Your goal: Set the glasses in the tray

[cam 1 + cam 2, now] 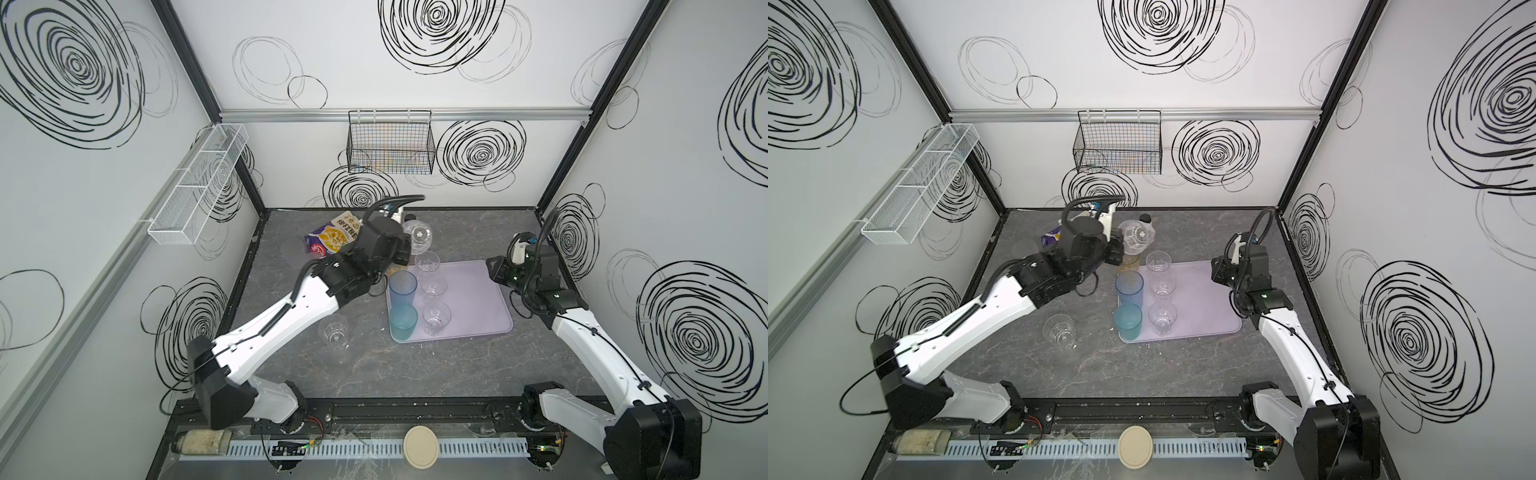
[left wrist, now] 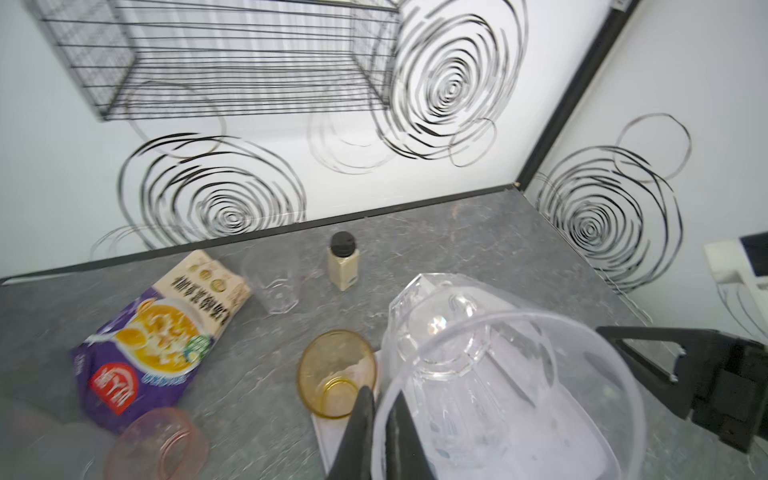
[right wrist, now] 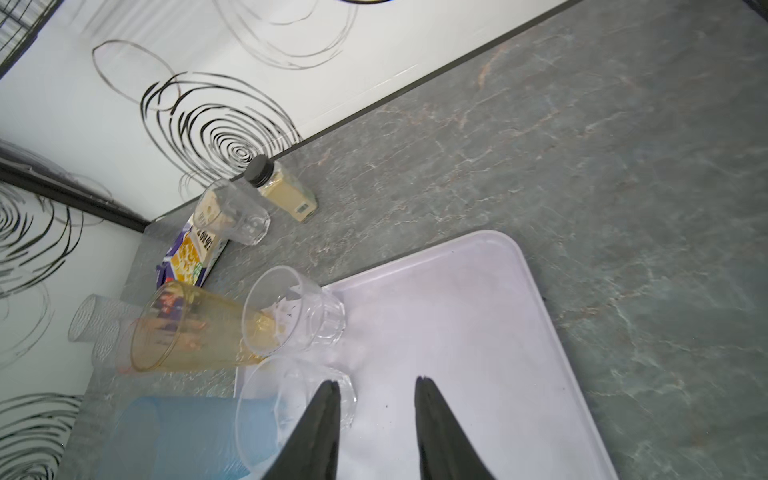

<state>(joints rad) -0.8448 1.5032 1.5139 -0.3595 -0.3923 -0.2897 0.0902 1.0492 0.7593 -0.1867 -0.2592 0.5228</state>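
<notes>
My left gripper is to release the short clear glass on the tray (image 1: 459,289). I should set it down there between the middle clear glass and my right gripper.
My left gripper (image 2: 380,399) is shut on the rim of a short clear glass (image 1: 417,237) (image 2: 478,374), holding it tilted above the table behind the tray's back left corner. The lavender tray (image 1: 478,299) (image 1: 1204,299) holds a blue tumbler (image 1: 402,286), a teal tumbler (image 1: 403,322) and three short clear glasses (image 1: 433,286). An amber glass (image 2: 336,374) (image 3: 187,328) stands by that corner. Another clear glass (image 1: 333,332) stands on the table front left of the tray. My right gripper (image 3: 376,382) (image 1: 492,270) hangs open over the tray's right part, with nothing between its fingers.
A snack bag (image 2: 158,332), a black-capped jar (image 2: 343,262), a clear glass (image 2: 274,282), a pink glass (image 2: 156,444) and a frosted glass (image 3: 89,318) stand at the back left. A black wire basket (image 1: 390,143) and a white mesh basket (image 1: 199,183) hang on the walls.
</notes>
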